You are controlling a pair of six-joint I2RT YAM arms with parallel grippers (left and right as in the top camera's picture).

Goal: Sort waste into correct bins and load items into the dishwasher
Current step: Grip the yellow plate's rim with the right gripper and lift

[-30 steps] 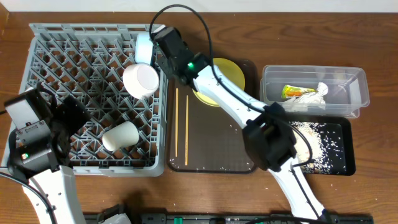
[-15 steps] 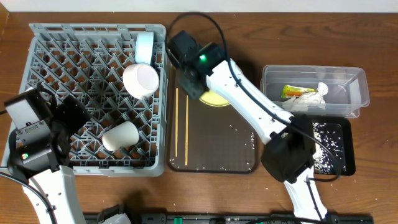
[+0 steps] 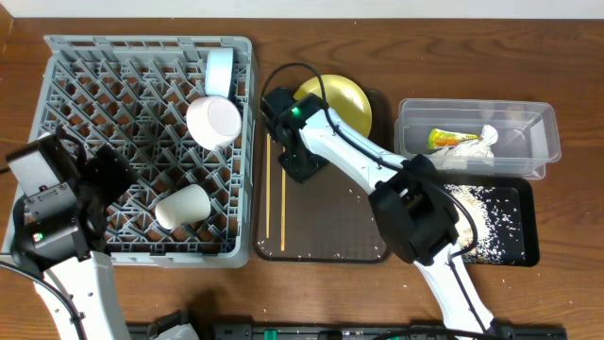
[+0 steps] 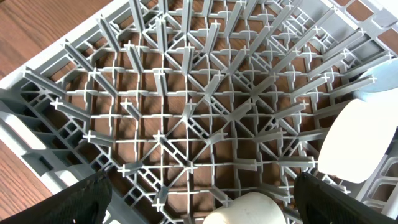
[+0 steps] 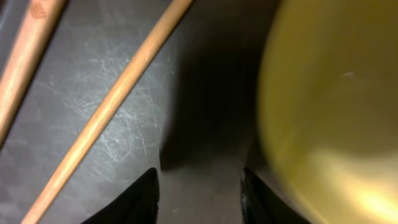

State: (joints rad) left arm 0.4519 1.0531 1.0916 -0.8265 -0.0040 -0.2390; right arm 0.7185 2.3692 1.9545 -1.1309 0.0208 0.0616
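Note:
Next, I shift my right gripper over, since its fingers straddle only the tray beside the yellow plate, and pinch the plate's rim point(image 5: 272, 146) before I lift it to the rack.
The grey dishwasher rack point(image 3: 104, 104) holds a light-blue cup point(image 3: 219, 71), a white bowl point(image 3: 213, 121) and a white cup point(image 3: 182, 207). My left gripper point(image 4: 208, 208) hangs open over the rack point(image 4: 186, 112), with the white cup point(image 4: 245, 213) just below it. My right gripper point(image 3: 304, 168) hovers low over the dark brown tray. It is open, with only bare tray between its fingers point(image 5: 146, 199). The yellow plate point(image 3: 340, 99) point(image 5: 329, 106) lies to one side of it and the wooden chopsticks point(image 3: 276, 189) point(image 5: 112, 106) to the other. The wrapper point(image 3: 445, 139) and tissue point(image 3: 477, 146) lie in the clear tub point(image 3: 538, 142).
Rice crumbs point(image 3: 491, 212) are scattered over the flat black tray point(image 3: 524, 247) at the right. The dark brown serving tray point(image 3: 330, 227) sits between the rack and the bins. The right arm's elbow point(image 3: 415, 212) hangs over the tray's right edge.
My right gripper has pulled away from the light-blue cup at the rack's top right corner, moved over the brown tray and opened. The left arm has stayed still.

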